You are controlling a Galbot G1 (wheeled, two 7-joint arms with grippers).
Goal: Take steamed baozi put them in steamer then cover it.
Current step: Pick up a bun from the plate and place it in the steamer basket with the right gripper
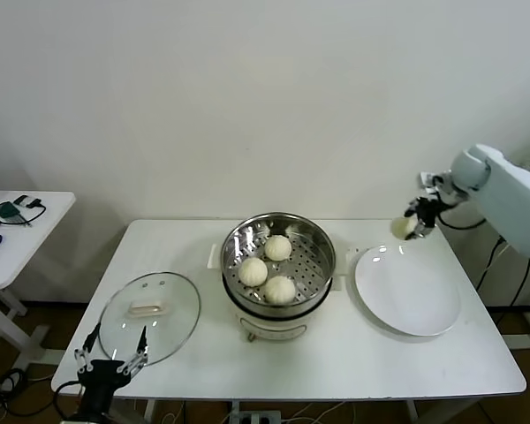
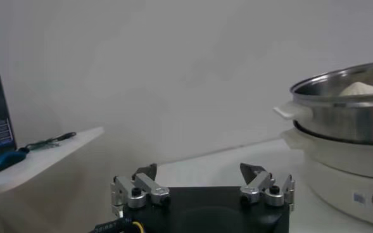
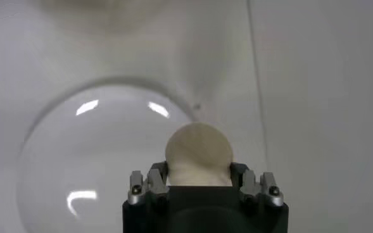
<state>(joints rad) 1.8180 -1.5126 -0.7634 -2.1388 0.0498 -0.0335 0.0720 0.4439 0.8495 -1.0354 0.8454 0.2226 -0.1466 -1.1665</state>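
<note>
The robot's right gripper will release the fourth baozi inside the steamer, on the bare tray patch [image 1: 302, 261] nearest the white plate. The baozi is still above the plate's far edge.
The steel steamer [image 1: 318, 243] stands mid-table on its cream base and holds three baozi [image 1: 277, 247] [image 1: 253, 271] [image 1: 280, 289] on the perforated tray. My right gripper [image 1: 412, 227] is shut on the fourth baozi [image 3: 199, 151] and holds it in the air above the far edge of the white plate [image 1: 408, 291]. The glass cover [image 1: 150, 316] with its cream handle lies flat at the table's front left. My left gripper [image 1: 111, 362] is open and empty, held well above the table at the front left edge beside the cover. The steamer's side also shows in the left wrist view [image 2: 344, 126].
A small white side table [image 1: 22, 234] with a few dark items stands to the far left. A white wall runs behind the table. The white plate under the right gripper also shows in the right wrist view [image 3: 78, 164].
</note>
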